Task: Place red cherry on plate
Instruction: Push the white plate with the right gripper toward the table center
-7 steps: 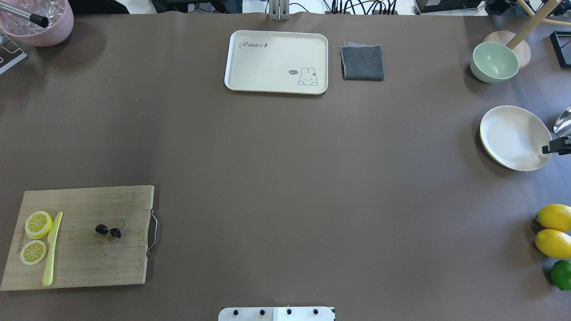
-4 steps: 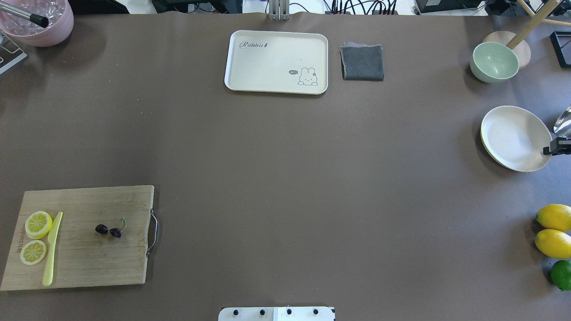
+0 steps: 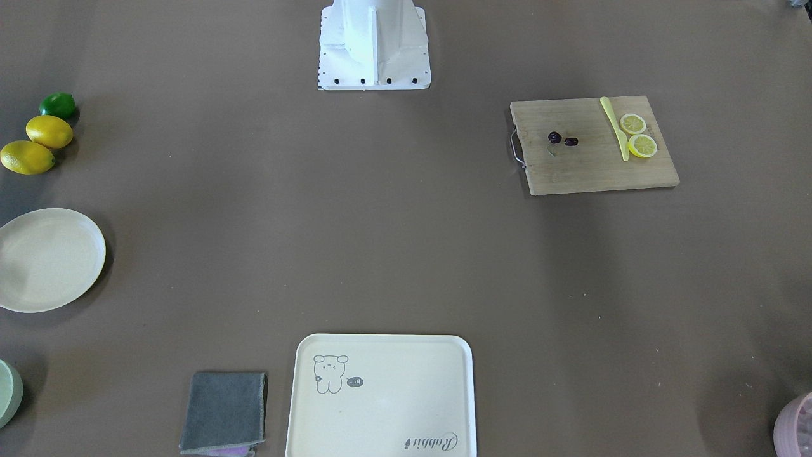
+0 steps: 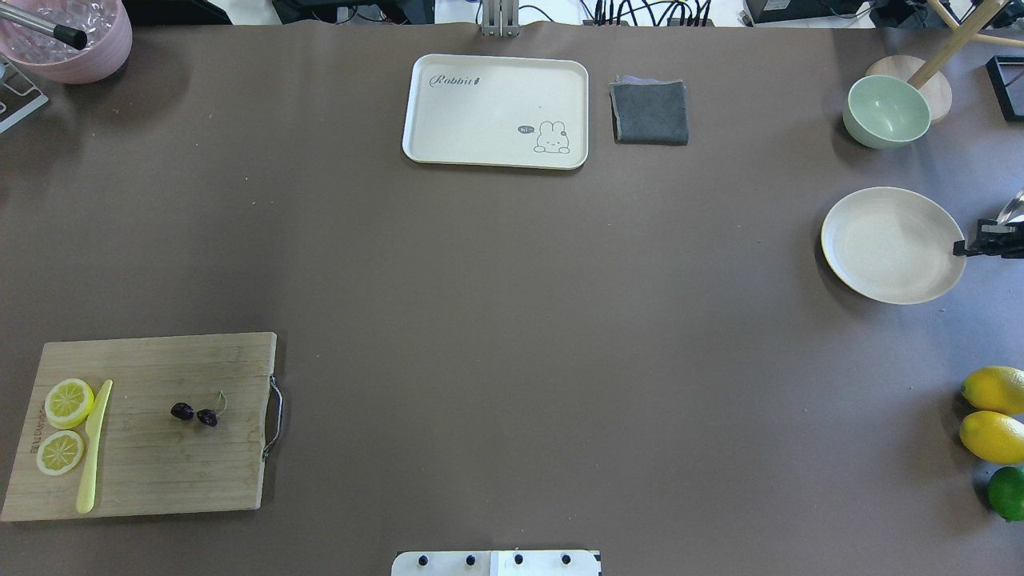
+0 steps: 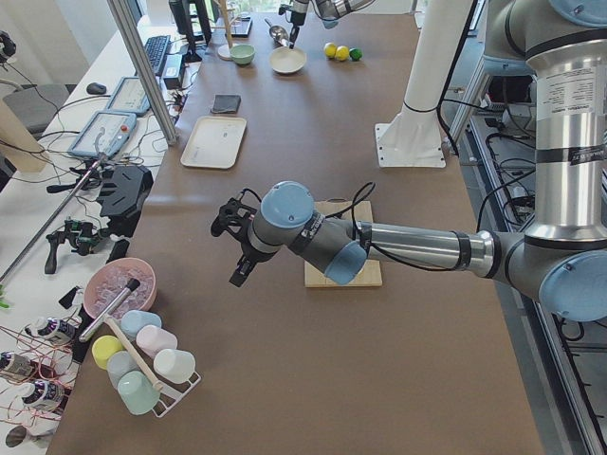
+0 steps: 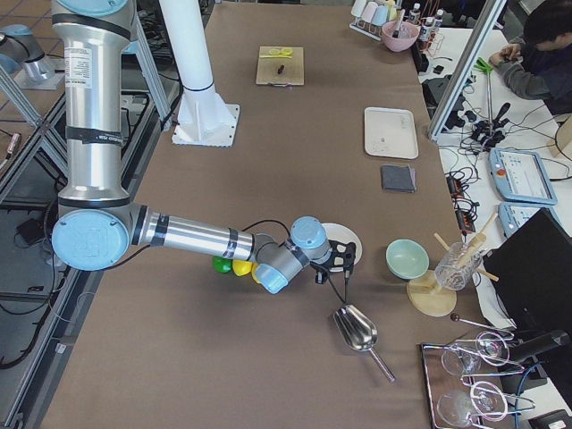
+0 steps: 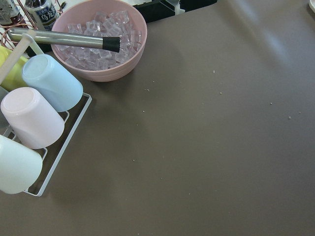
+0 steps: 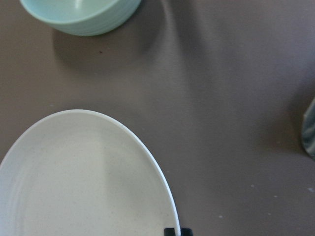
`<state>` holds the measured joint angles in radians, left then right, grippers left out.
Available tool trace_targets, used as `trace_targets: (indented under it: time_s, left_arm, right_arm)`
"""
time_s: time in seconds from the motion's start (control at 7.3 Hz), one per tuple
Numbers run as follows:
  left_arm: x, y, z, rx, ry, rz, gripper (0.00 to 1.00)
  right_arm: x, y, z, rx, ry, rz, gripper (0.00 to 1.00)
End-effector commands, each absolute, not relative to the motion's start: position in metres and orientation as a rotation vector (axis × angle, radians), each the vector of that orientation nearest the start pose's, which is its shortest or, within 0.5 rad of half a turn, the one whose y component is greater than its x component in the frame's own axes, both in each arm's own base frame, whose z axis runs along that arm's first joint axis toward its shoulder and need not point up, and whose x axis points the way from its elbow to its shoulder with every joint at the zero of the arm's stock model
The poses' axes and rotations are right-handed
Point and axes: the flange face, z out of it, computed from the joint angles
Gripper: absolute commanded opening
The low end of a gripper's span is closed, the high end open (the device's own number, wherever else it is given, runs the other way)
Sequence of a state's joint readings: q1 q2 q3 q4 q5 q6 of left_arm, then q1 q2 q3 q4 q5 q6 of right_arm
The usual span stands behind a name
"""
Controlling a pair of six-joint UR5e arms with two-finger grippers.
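Observation:
The robot's right gripper should set the plate down on the bare table [image 3: 398,208] between the cream tray and the white robot base. The plate now stands far across the table.
The red cherry [image 4: 194,414], two tiny dark fruits on a green stem, lies on the wooden cutting board [image 4: 160,472] at the near left, and also shows in the front-facing view [image 3: 563,139]. Far across the table at the right is the round cream plate [image 4: 892,244] [image 3: 47,259]. My right gripper [image 4: 960,250] is shut on the plate's right rim; its black fingertips [image 8: 172,231] pinch that rim in the right wrist view. My left gripper [image 5: 236,273] hovers past the board's far-left side, and it is wide open.
On the board lie two lemon slices [image 4: 69,402] and a yellow knife [image 4: 93,448]. A cream tray [image 4: 496,112] and grey cloth [image 4: 650,112] sit at the back. A green bowl [image 4: 886,110], lemons [image 4: 994,390], a lime [image 4: 1008,492] and a pink ice bowl [image 4: 68,36] line the edges.
The plate has been lifted and carried left, toward the table's middle, with my right gripper on its rim moving along. The cherry and board have not moved.

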<state>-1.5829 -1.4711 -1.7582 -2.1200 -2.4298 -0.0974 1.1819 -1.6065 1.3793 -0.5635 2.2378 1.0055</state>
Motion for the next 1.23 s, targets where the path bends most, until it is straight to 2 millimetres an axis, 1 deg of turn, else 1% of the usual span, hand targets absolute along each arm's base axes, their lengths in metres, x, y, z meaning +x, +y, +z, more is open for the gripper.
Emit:
trace_targets:
  time_s: [0.0,0.14,0.41,0.55,0.68,0.82,0.96,1.1]
  left_arm:
    - [-0.063,-0.466,0.544,0.556,0.857,0.172,0.98]
    - [-0.063,-0.466,0.543,0.557,0.859,0.175,0.98]
    - [-0.062,-0.467,0.542,0.557,0.861,0.174,0.98]
    - [-0.062,-0.468,0.542,0.556,0.861,0.174,0.98]
    - [-0.063,-0.468,0.542,0.555,0.859,0.172,0.98]
    - [-0.062,-0.468,0.542,0.556,0.861,0.174,0.98]
    - [-0.062,-0.468,0.542,0.555,0.861,0.173,0.98]
    - [-0.062,-0.468,0.542,0.554,0.861,0.174,0.98]
  right_arm:
    - [-0.176,-0.498,0.580,0.119,-1.084,0.400,0.00]
    - [-0.223,-0.503,0.544,0.105,-1.122,0.426,0.00]
    - [-0.351,-0.493,0.465,0.118,-1.167,0.531,0.00]
    - [-0.398,-0.491,0.421,0.112,-1.161,0.560,0.00]
    - [-0.431,-0.474,0.374,0.098,-1.151,0.575,0.00]
    - [-0.464,-0.440,0.335,0.087,-1.149,0.591,0.00]
    - [-0.503,-0.398,0.304,0.103,-1.139,0.582,0.00]
    - [-0.543,-0.364,0.273,0.115,-1.133,0.606,0.00]
